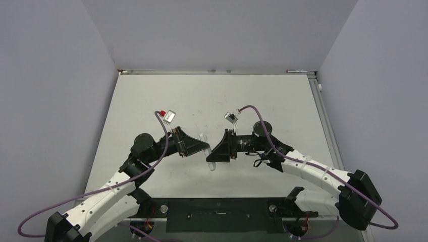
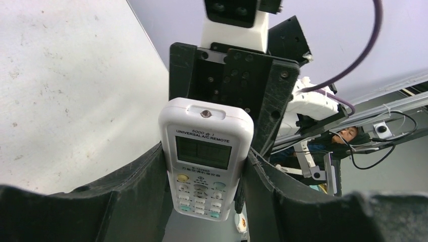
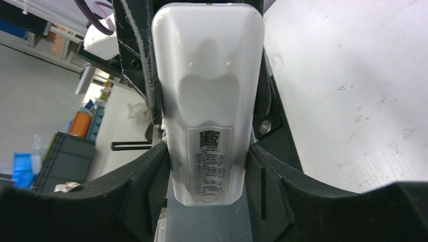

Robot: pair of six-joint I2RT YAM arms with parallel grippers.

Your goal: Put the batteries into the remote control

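My left gripper has a place to set the white remote control. It will put it down on the pale table [image 1: 215,162] just behind the middle of the black mounting plate.
The white remote control [image 1: 204,138] is held up off the table between both grippers, roughly at the table's middle. My left gripper [image 1: 199,147] is shut on it. In the left wrist view the remote's face [image 2: 204,151], with its screen and buttons, sits between the two black fingers [image 2: 136,191]. My right gripper [image 1: 216,151] is shut on it from the opposite side. In the right wrist view the remote's back [image 3: 208,101], with a printed label and a closed white cover, sits between those fingers [image 3: 282,186]. The batteries are not visible in any view.
The pale table [image 1: 282,111] is bounded by grey walls at the left, back and right. A metal rail [image 1: 323,116] runs along its right edge. A black mounting plate [image 1: 217,214] lies at the near edge between the arm bases. Purple cables [image 1: 252,111] loop over both wrists.
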